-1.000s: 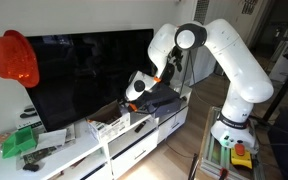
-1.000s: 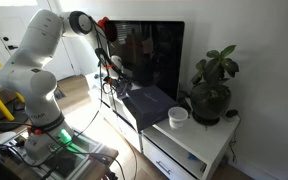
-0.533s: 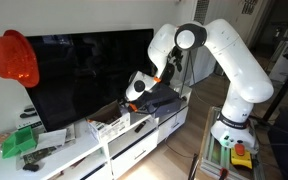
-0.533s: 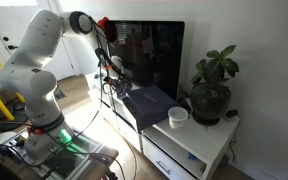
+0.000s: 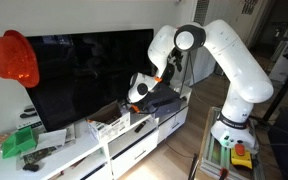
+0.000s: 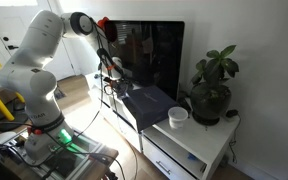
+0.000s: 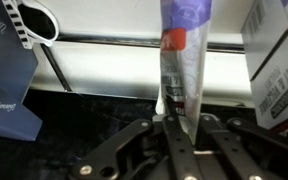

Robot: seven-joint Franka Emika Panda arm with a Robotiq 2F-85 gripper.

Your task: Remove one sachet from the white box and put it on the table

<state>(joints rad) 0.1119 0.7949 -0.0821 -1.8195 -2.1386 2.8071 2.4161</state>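
My gripper is going to the table (image 5: 137, 119) (image 7: 188, 68) between the white box and the dark grey box. It will let go of the sachet there.
My gripper (image 7: 179, 128) is shut on a sachet (image 7: 181, 55), a narrow flat packet, pale grey with a red and purple printed part, standing up between the fingertips. In both exterior views the gripper (image 5: 134, 95) (image 6: 112, 68) hangs a little above the table (image 5: 134, 145), just over and beside the small white box (image 5: 112, 126). The sachet is too small to make out in the exterior views. The white box is hidden in the exterior view that shows the plant.
A dark grey box (image 5: 162, 100) (image 6: 149, 100) lies on the cabinet beside the gripper. A large TV (image 5: 84, 75) stands close behind. A green bin (image 5: 19, 140) lies at the far end. A white cup (image 6: 178, 116) and a plant (image 6: 212, 85) stand at the other end.
The gripper has shifted very slightly toward the dark grey box with the sachet held. Nothing else has moved.
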